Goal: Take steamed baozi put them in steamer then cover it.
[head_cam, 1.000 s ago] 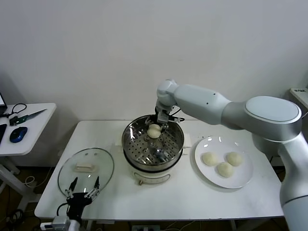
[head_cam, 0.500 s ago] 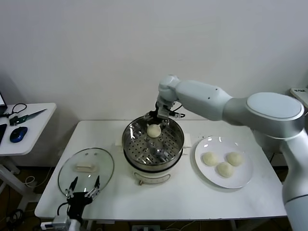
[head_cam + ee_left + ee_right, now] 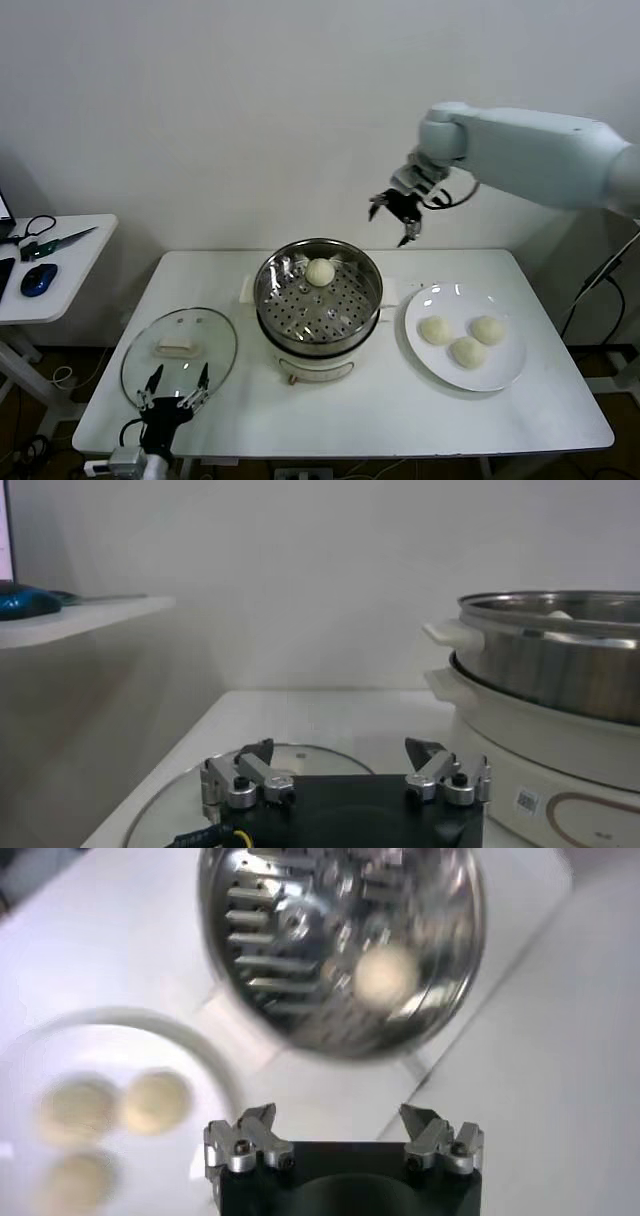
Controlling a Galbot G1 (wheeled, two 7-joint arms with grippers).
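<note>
I will close my right gripper around the middle of the baozi [image 3: 435, 330] [image 3: 155, 1102] that lies nearest the steamer on the white plate.
The steel steamer [image 3: 318, 300] stands mid-table on its cream-white base. One baozi [image 3: 320, 271] lies on the perforated tray at the back; it also shows in the right wrist view [image 3: 385, 973]. Three more baozi [image 3: 462, 338] lie on the white plate [image 3: 506, 372] to the right. My right gripper [image 3: 396, 212] is open and empty, raised high above the table behind and right of the steamer [image 3: 340, 938]. The glass cover [image 3: 178, 348] with its cream handle lies flat at the left. My left gripper [image 3: 172, 389] is open and empty at the cover's near edge [image 3: 340, 765].
A side table [image 3: 50, 265] at the far left holds a blue mouse [image 3: 36, 280] and cables. A white wall stands behind the table. The steamer's wall [image 3: 560, 655] rises close beside my left gripper.
My right gripper has let go of the baozi in the steamer, lifted up and swung away to the right. The left arm has not moved.
</note>
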